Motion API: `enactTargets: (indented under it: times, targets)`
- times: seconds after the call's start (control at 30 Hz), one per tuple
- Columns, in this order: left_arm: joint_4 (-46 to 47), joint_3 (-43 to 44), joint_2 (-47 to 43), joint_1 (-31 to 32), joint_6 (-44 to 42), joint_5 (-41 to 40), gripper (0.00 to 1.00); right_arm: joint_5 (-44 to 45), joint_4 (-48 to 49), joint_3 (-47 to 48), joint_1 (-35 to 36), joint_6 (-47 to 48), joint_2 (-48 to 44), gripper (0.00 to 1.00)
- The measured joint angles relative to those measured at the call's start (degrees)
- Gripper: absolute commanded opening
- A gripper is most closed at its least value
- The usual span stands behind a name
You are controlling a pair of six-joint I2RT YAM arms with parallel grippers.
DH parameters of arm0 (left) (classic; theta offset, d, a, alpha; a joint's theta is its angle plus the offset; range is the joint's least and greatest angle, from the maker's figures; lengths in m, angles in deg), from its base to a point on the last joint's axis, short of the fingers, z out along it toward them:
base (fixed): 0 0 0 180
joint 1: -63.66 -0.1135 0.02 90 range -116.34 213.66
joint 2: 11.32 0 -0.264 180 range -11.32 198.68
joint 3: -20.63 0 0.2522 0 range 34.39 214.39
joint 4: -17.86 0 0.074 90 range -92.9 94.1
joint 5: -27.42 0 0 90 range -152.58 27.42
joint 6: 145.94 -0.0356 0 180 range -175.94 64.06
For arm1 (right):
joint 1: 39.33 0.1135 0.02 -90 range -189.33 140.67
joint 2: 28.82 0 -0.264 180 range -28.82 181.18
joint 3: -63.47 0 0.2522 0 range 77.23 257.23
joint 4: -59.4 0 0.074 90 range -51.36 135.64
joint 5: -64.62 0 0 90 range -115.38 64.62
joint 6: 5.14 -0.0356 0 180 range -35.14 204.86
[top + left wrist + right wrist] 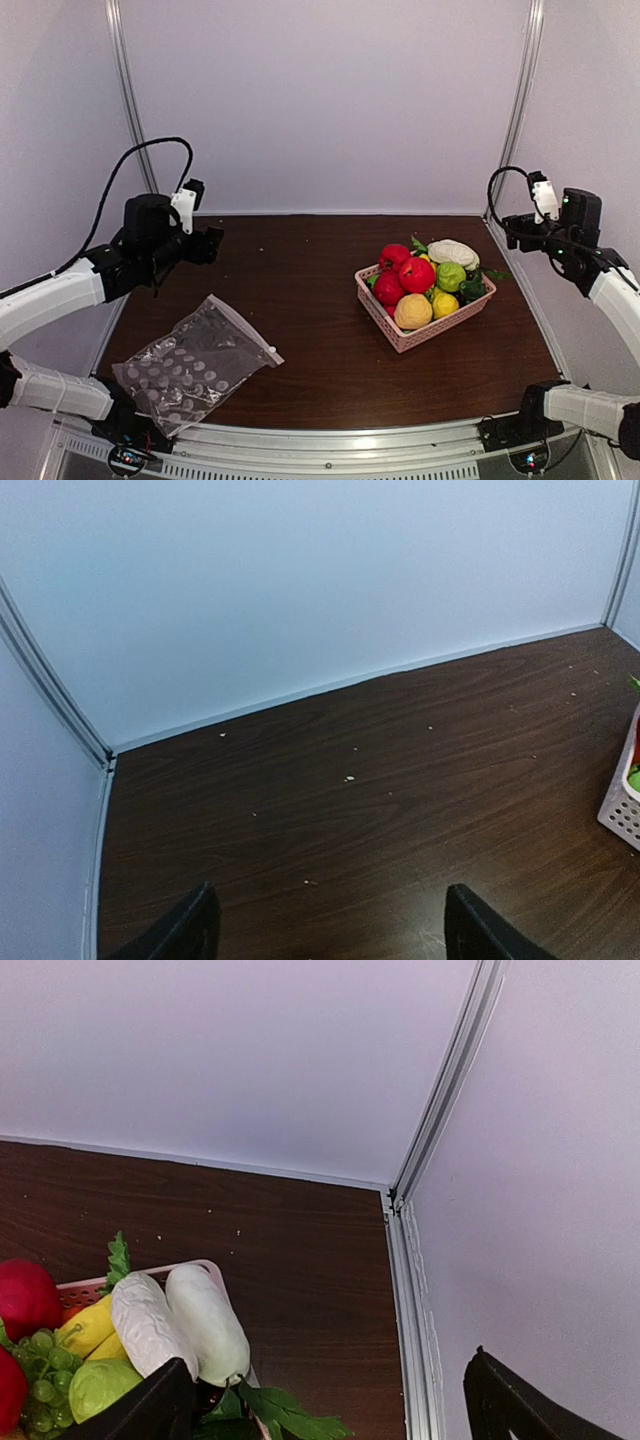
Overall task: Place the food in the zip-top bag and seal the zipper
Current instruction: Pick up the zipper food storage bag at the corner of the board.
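Observation:
Next, I close my left gripper at the middle of the zipper edge (243, 326) on the clear dotted zip-top bag.
The food (416, 274) is heaped in a pink lattice basket (400, 335) right of the table's middle: red round pieces, two long white pieces, a round green piece (450, 275) and yellow pieces. The clear dotted zip-top bag (190, 368) lies flat at the near left, its zipper (245, 325) along the far-right edge with a white slider (272, 350). My left gripper (207, 244) hangs open and empty above the far left of the table (335, 935). My right gripper (512, 228) is open and empty (330, 1410), above the basket's far right, with the long white pieces (205, 1320) and leafy greens (290, 1415) below it.
White walls close in the table at the back and both sides, with a metal post in the far right corner (440, 1110). The basket's corner shows at the right edge of the left wrist view (625, 810). Small crumbs dot the dark wood (348, 778).

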Motion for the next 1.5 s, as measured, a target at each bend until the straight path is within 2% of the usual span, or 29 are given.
enactTargets:
  times: [0.23, 0.3, 0.47, 0.53, 0.63, 0.7, 0.9, 1.03, 1.13, 1.27, 1.43, 1.5]
  targets:
    - [1.1, -0.7, 2.4, 5.1, -1.2, 9.4, 0.76, -0.5, -4.7, -4.7, 0.9, 7.5, -3.8, 0.99]
    - [0.9, -0.3, 4.6, 7.6, -1.5, 11.9, 0.75, -1.5, -6.8, -5.7, 1.1, 10.3, -4.6, 0.96]
    - [-0.5, 3.3, 12.4, 12.4, -1.4, 17.6, 0.81, -4.9, -12.8, -6.2, 1.6, 18.0, -4.4, 0.93]
    - [-1.7, 6.2, 16.5, 13.6, -0.5, 19.2, 0.84, -5.8, -15.3, -6.2, 1.8, 20.8, -4.0, 0.92]
    - [-2.8, 11.6, 22.8, 14.7, 1.4, 20.7, 0.94, -6.0, -18.4, -6.8, 2.1, 25.4, -3.4, 0.92]
    - [-3.5, 15.9, 27.3, 15.1, 2.9, 21.7, 0.96, -5.7, -19.6, -8.0, 2.3, 28.1, -2.8, 0.91]
    - [-4.4, 29.6, 39.8, 15.5, 5.7, 22.4, 0.94, -3.2, -23.4, -10.2, 2.3, 33.0, -0.1, 0.92]
    - [-5.1, 35.0, 45.0, 15.6, 7.4, 22.4, 0.93, -3.0, -23.9, -11.0, 2.3, 34.4, -0.3, 0.94]
    - [-7.4, 35.7, 45.7, 15.6, 7.7, 22.4, 0.91, -1.8, -22.1, -13.0, 2.5, 35.6, 0.4, 0.95]
    - [-11.3, 34.2, 44.7, 15.6, 7.3, 22.3, 0.92, 0.5, -17.4, -15.4, 2.6, 36.0, 6.5, 0.97]
    - [-23.1, 27.2, 36.6, 15.6, 5.8, 17.2, 0.93, 1.0, -14.3, -15.4, 2.7, 35.8, 10.0, 1.0]
    - [-28.7, 24.6, 32.1, 15.6, 6.3, 15.3, 0.89, 1.2, -14.6, -15.3, 2.7, 36.0, 9.5, 1.0]
